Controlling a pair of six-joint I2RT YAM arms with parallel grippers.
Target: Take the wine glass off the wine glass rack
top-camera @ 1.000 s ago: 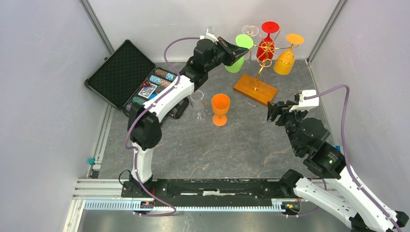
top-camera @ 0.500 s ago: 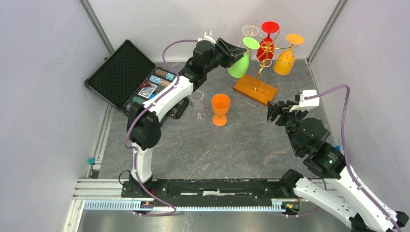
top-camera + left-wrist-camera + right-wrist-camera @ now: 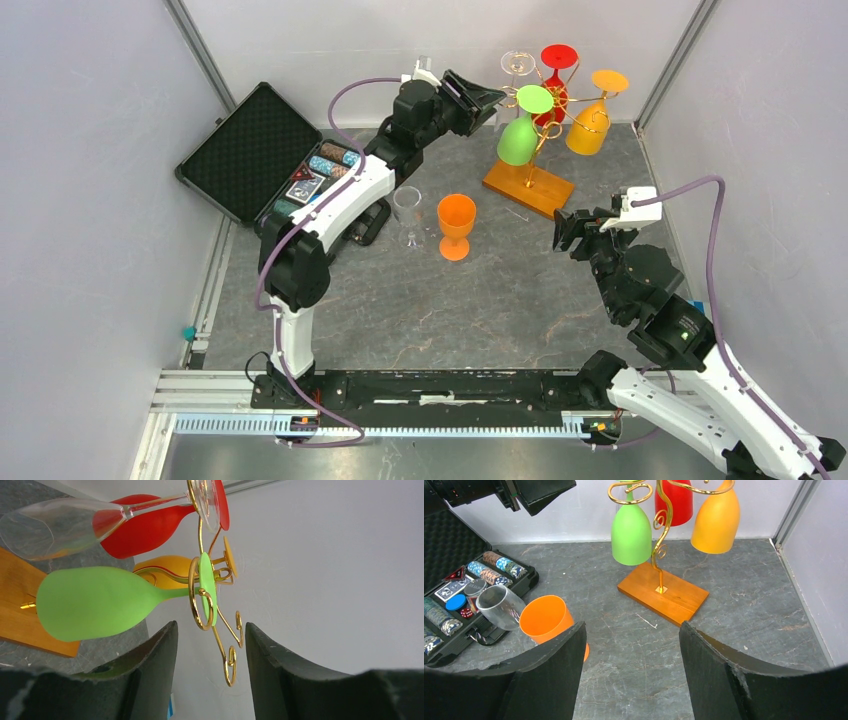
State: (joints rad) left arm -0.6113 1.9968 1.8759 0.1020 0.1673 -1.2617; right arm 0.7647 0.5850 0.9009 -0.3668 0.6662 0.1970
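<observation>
The green glass's foot lies beyond the fingers of the robot's left gripper, so it should move in and pinch the foot's near edge (image 3: pixel 520 101) before pulling the glass off the rack.
The wine glass rack, gold wire (image 3: pixel 540 140) (image 3: pixel 202 600) on an orange-brown wooden base (image 3: pixel 528 186) (image 3: pixel 663 592), stands at the back. A green wine glass (image 3: pixel 517 140) (image 3: pixel 95 607) (image 3: pixel 631 530) hangs bowl-down from its front curl. Red (image 3: pixel 548 97), yellow-orange (image 3: pixel 586 130) and clear (image 3: pixel 517 63) glasses hang behind it. My left gripper (image 3: pixel 482 98) (image 3: pixel 210 630) is open just left of the green glass, touching nothing. My right gripper (image 3: pixel 568 232) (image 3: pixel 631 630) is open and empty over the table, to the right of the rack base.
An orange glass (image 3: pixel 455 225) (image 3: pixel 546 620) and a clear glass (image 3: pixel 408 215) (image 3: pixel 499 605) stand on the table left of the rack. An open black case of poker chips (image 3: pixel 270 150) (image 3: pixel 454 580) lies at the far left. Grey walls close in behind the rack.
My left gripper has opened and let go of the green glass. The glass has swung right, from tilted to hanging straight down on the rack. The right arm has not moved.
</observation>
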